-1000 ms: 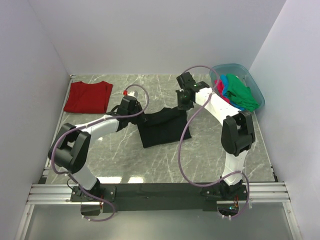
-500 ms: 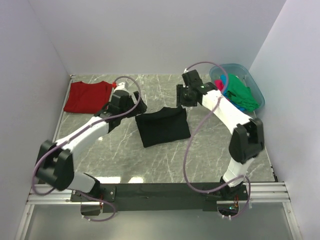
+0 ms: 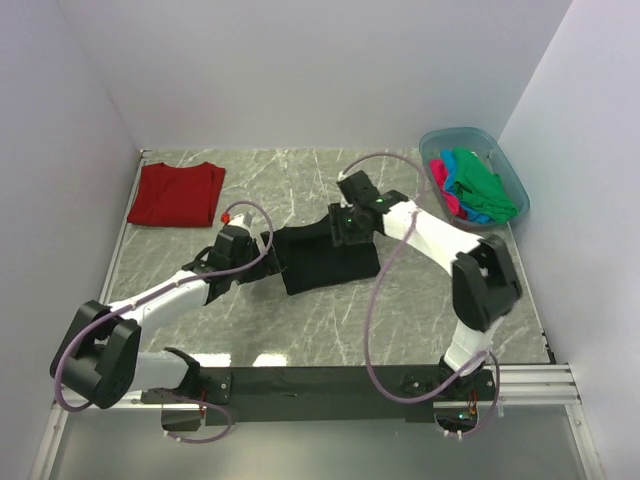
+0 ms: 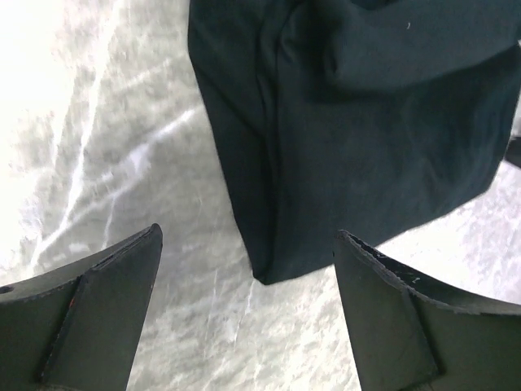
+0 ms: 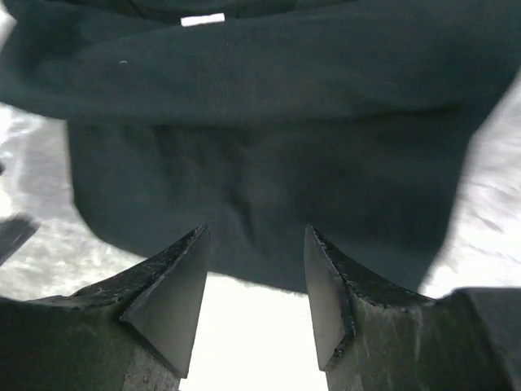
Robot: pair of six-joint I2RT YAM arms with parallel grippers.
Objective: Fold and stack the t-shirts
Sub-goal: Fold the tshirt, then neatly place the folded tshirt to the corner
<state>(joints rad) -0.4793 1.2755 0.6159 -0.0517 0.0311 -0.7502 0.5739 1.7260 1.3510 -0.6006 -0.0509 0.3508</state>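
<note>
My left gripper will grip the black t-shirt at the middle of the side edge [image 3: 282, 264] [image 4: 230, 155], the edge facing the dark red t-shirt.
A black t-shirt [image 3: 328, 262] lies folded into a rectangle in the middle of the table. My left gripper [image 3: 266, 246] hovers open at its left edge, and in the left wrist view the black t-shirt's [image 4: 366, 122] near corner sits between the left gripper's [image 4: 248, 238] spread fingers, untouched. My right gripper [image 3: 340, 230] is open over the far edge. The right wrist view has the black t-shirt [image 5: 269, 122] with its white label [image 5: 202, 19] beyond the empty right gripper [image 5: 254, 234]. A dark red t-shirt [image 3: 176, 193] lies flat at far left.
A translucent blue tub [image 3: 507, 170] at the far right holds bunched green [image 3: 482, 182], pink [image 3: 443, 188] and blue t-shirts. White walls close in the table on the left, back and right. The arm bases stand along the near rail [image 3: 320, 385].
Both grippers went from shut to open and let go of the black t-shirt, which now lies flat. The left gripper dropped back to its left edge; the right moved left and nearer over its far edge.
</note>
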